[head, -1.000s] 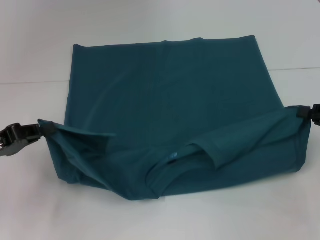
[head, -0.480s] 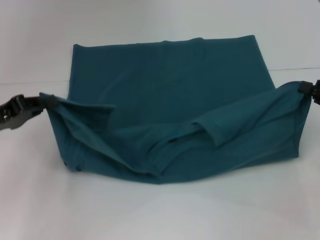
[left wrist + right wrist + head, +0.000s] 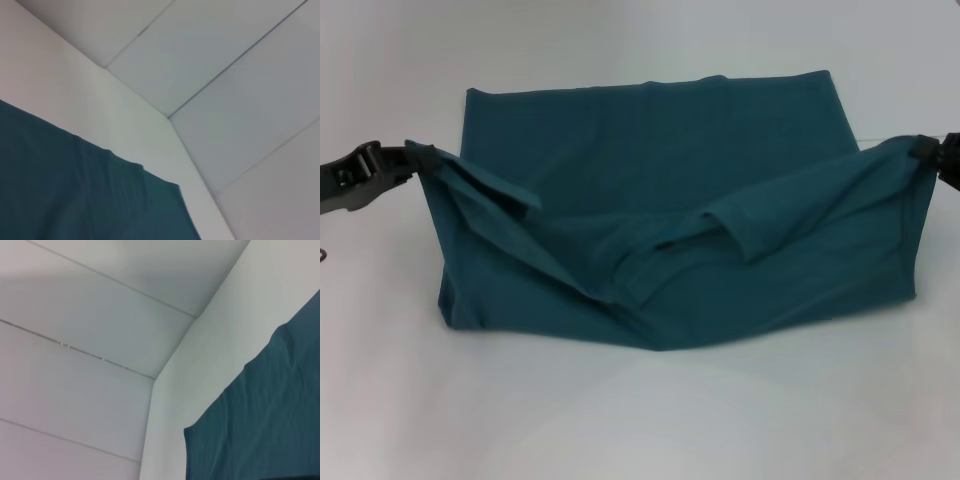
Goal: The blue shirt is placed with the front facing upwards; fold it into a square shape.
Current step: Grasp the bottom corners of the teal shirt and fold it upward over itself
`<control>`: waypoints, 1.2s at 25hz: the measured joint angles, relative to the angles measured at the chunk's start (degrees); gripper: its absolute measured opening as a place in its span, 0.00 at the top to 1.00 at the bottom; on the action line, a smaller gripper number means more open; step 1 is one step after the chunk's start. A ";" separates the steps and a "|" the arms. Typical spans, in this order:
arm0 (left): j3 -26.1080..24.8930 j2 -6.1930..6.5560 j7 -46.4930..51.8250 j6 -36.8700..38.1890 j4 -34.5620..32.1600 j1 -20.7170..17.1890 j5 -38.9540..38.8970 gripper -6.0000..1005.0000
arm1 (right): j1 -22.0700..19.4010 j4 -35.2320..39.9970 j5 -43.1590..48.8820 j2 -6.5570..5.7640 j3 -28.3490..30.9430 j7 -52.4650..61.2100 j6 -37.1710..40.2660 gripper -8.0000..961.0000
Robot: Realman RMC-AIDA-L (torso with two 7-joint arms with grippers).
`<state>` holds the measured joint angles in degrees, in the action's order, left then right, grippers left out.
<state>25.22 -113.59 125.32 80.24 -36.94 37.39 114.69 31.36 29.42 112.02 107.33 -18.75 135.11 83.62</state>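
Observation:
Next, I let go of the blue shirt's lifted corner with my left gripper on the flat far half, just inside its side edge [image 3: 488,159].
The blue shirt [image 3: 660,200] lies on the white table, dark teal, with no lettering showing. Its near half is lifted and hangs in a sagging fold between my two grippers. My left gripper [image 3: 408,158] is shut on the shirt's left corner, above the table at the left edge of the head view. My right gripper [image 3: 925,152] is shut on the right corner at the right edge. The far half lies flat. The shirt also shows in the left wrist view [image 3: 75,195] and the right wrist view [image 3: 260,425]; no fingers show in either.
The white table [image 3: 640,420] spreads around the shirt, with bare surface in front. Its far corner and pale panelled walls beyond show in the left wrist view [image 3: 167,117] and the right wrist view [image 3: 152,382].
Both grippers have risen and moved toward the far side, lifting the shirt's near edge higher. The hanging fold now stands taller and covers more of the flat far half.

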 joint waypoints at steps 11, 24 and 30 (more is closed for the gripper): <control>3.42 -0.41 -0.78 -6.31 0.51 1.51 0.10 0.99 | 2.33 -0.56 -0.52 0.49 -0.36 -0.26 -6.07 0.95; 4.99 0.30 -5.19 -14.38 7.67 6.17 0.32 0.99 | 2.96 -0.59 -0.49 1.80 -0.41 -1.35 -12.20 0.96; 8.80 0.06 -5.97 -19.59 9.46 7.50 0.35 0.99 | 3.51 -0.87 -0.23 3.06 -0.91 -2.25 -16.53 0.94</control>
<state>34.02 -113.53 119.35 60.65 -27.47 44.89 115.04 34.87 28.55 111.79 110.39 -19.66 132.86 67.10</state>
